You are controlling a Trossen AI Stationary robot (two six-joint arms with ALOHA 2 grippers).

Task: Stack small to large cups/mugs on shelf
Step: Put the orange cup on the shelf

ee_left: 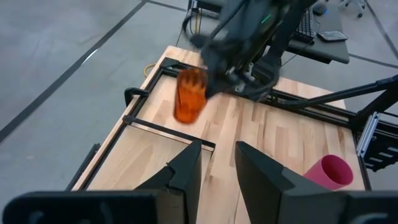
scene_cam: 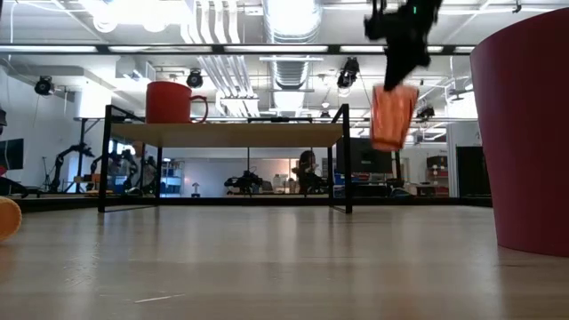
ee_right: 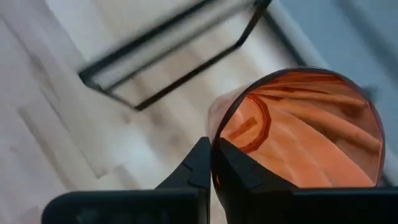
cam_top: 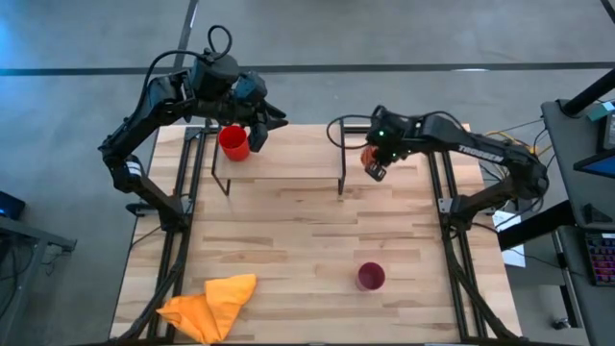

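Observation:
Next, I release the orange cup from my right gripper on the shelf board [cam_top: 304, 151], at a spot that lies past its middle from the red mug.
The red mug [cam_top: 233, 141] stands upright on the left end of the shelf's wooden board [cam_top: 288, 154]; in the low view the mug [scene_cam: 169, 102] has its handle toward the shelf's middle. My left gripper [cam_top: 261, 128] hovers open and empty just beside the mug, above the shelf. My right gripper [cam_top: 375, 161] is shut on the orange patterned cup [scene_cam: 393, 116], in the air just past the shelf's right end. The pink tumbler [cam_top: 371, 277] stands on the tabletop near the front, right of the middle. My right gripper holds the orange cup by its rim [ee_right: 216, 146], one finger outside the wall [ee_right: 198, 165] and one inside the cup [ee_right: 239, 171]. The fingers come from above, pointing down. The cup hangs below them, mouth up and slightly tilted, clear of table and shelf.
An orange cloth [cam_top: 211, 303] lies crumpled at the table's front left. The shelf's black legs [cam_top: 342, 163] stand beside the held cup. The pink tumbler also shows in the left wrist view [ee_left: 333, 171]. Bare wood lies between the shelf and the tumbler.

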